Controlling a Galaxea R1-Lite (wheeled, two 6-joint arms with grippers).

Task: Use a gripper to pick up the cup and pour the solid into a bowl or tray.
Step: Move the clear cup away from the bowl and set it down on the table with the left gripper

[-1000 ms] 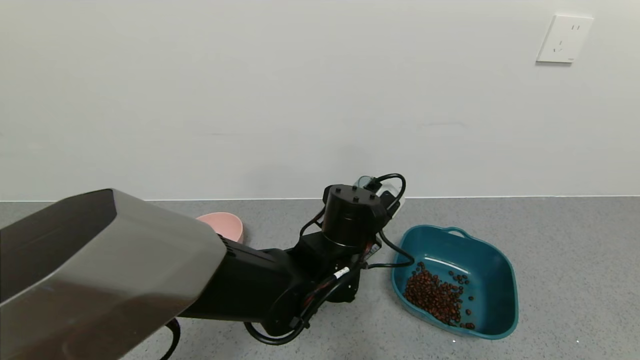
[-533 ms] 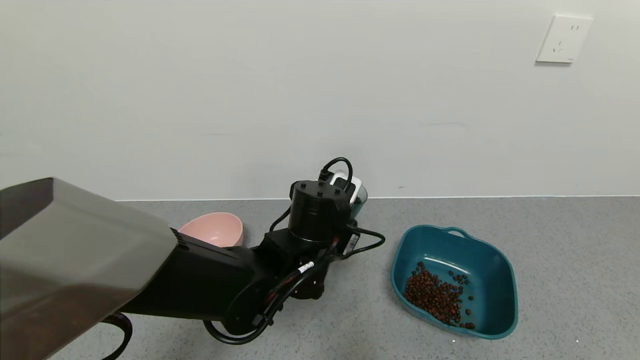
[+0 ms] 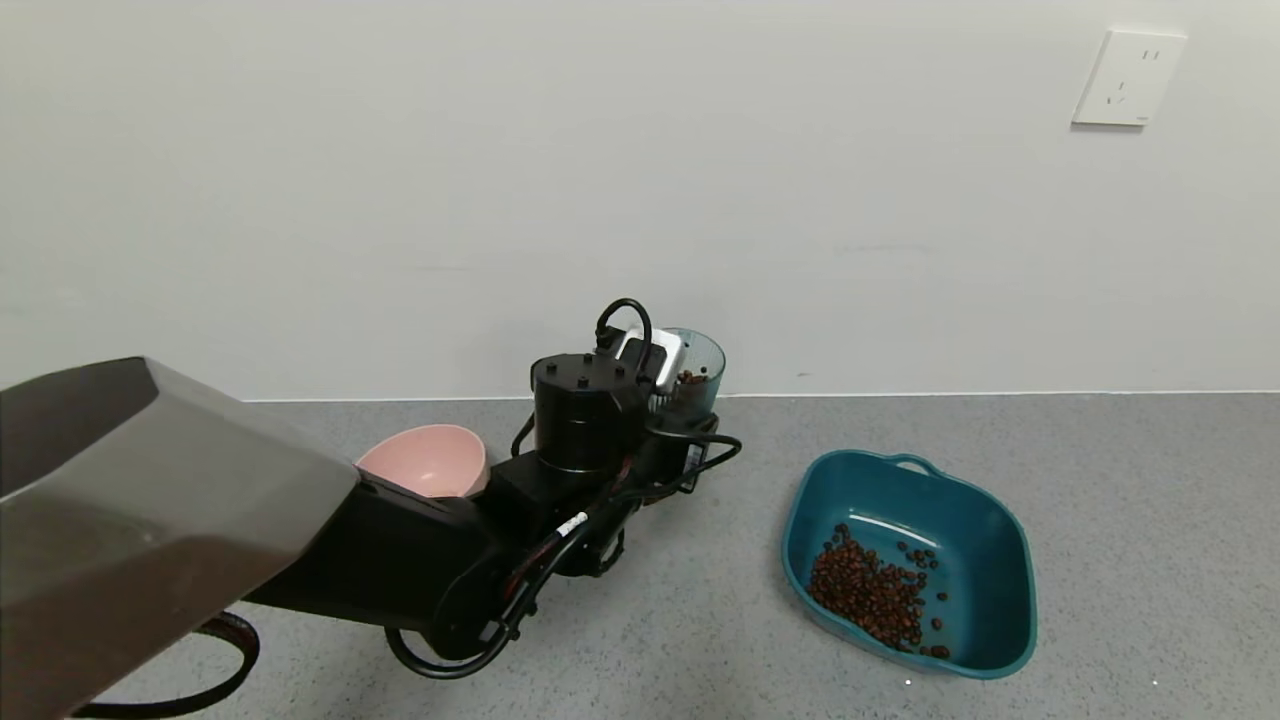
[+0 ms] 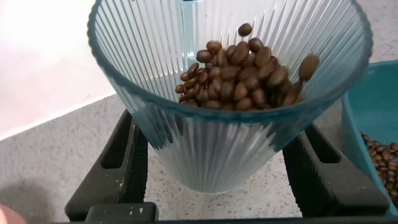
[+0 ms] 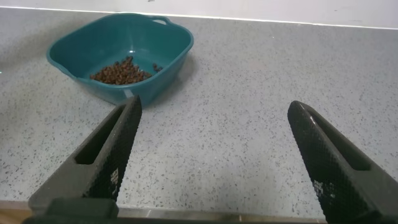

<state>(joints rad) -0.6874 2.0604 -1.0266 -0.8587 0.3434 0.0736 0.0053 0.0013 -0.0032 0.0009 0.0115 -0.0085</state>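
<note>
Next, my left gripper puts the cup, now held upright near the wall, down on the grey table (image 3: 680, 482) between the pink bowl and the teal basin.
My left gripper (image 3: 688, 405) is shut on the ribbed grey-teal cup (image 3: 696, 368), held upright near the wall, left of the teal basin (image 3: 1000, 520). In the left wrist view the cup (image 4: 230, 130) sits between both black fingers (image 4: 118, 168), with brown beans (image 4: 239, 71) still inside; I cannot tell whether its base touches the table. A pile of beans (image 3: 872, 595) lies in the basin. My right gripper (image 5: 217, 162) is open and empty over bare table, with the basin (image 5: 177, 46) farther off; it is outside the head view.
A pink bowl (image 3: 430, 460) stands left of the left arm. The white wall runs close behind the cup, with a socket (image 3: 1128, 78) at upper right. The grey speckled table (image 3: 1150, 500) stretches right of the basin.
My left gripper has carried the cup leftward, away from the basin's rim, and turned it from tipped back to upright. The beans in the basin stay put.
</note>
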